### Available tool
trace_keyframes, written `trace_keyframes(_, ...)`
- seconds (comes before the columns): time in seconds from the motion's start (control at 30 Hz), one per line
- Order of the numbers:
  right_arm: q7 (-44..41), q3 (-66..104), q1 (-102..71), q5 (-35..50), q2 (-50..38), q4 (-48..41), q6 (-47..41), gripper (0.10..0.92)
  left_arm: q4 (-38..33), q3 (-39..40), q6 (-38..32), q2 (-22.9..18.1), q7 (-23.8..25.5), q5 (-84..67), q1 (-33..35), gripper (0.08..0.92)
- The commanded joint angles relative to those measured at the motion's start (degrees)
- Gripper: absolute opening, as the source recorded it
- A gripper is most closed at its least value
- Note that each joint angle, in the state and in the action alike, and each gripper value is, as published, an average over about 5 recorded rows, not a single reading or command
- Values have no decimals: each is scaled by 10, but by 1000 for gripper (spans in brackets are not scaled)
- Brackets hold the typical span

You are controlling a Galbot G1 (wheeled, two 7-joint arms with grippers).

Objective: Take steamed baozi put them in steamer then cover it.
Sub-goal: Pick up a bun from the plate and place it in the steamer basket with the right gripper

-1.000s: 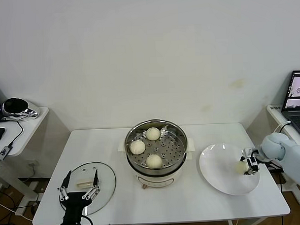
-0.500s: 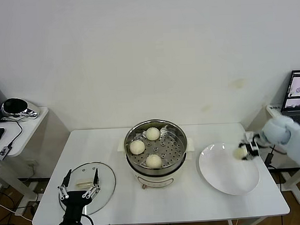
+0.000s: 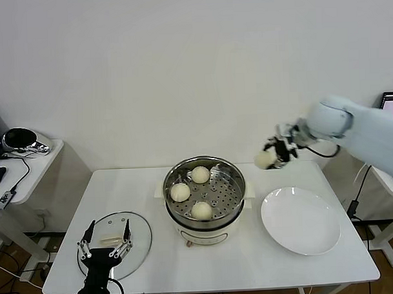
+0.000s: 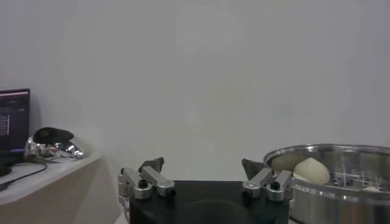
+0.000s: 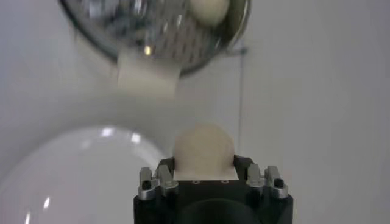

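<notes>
My right gripper has a baozi to put down. It will let go of the baozi on the steamer tray's bare part (image 3: 217,191) (image 5: 150,23) that faces the white plate.
The steamer (image 3: 205,197) stands mid-table with three baozi (image 3: 200,174) on its perforated tray. My right gripper (image 3: 273,154) is shut on the fourth baozi (image 3: 265,159) and holds it in the air, right of the steamer and above the table's back edge. In the right wrist view the baozi (image 5: 203,147) sits between the jaws, with the steamer (image 5: 152,27) beyond. The cover (image 3: 115,235) lies flat at the front left. My left gripper (image 3: 104,244) is open just above the cover's front part. The left wrist view shows the steamer (image 4: 329,176) with a baozi (image 4: 311,171).
A white plate (image 3: 301,219) lies bare at the table's right. A side table (image 3: 23,167) with a shiny object stands far left. A laptop (image 3: 392,104) is at the far right edge.
My right gripper lifted the baozi off the plate and carried it up and left toward the steamer. The left arm has not moved.
</notes>
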Motion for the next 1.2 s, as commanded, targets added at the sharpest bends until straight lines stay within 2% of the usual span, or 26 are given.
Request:
trace_keyframes(0.03, 79, -94, 73, 158, 146, 24, -122, 608, 0, -3, 0, -1, -1, 0, -1, 823)
trace_keyframes(0.53, 119, -92, -41, 151, 241, -48, -176, 602, -2, -3, -3, -12, -1, 0, -2, 823)
trace_keyframes(1.2, 118, -69, -92, 97, 219, -71, -176, 605, 4, -4, -7, -13, -2, -1, -4, 823)
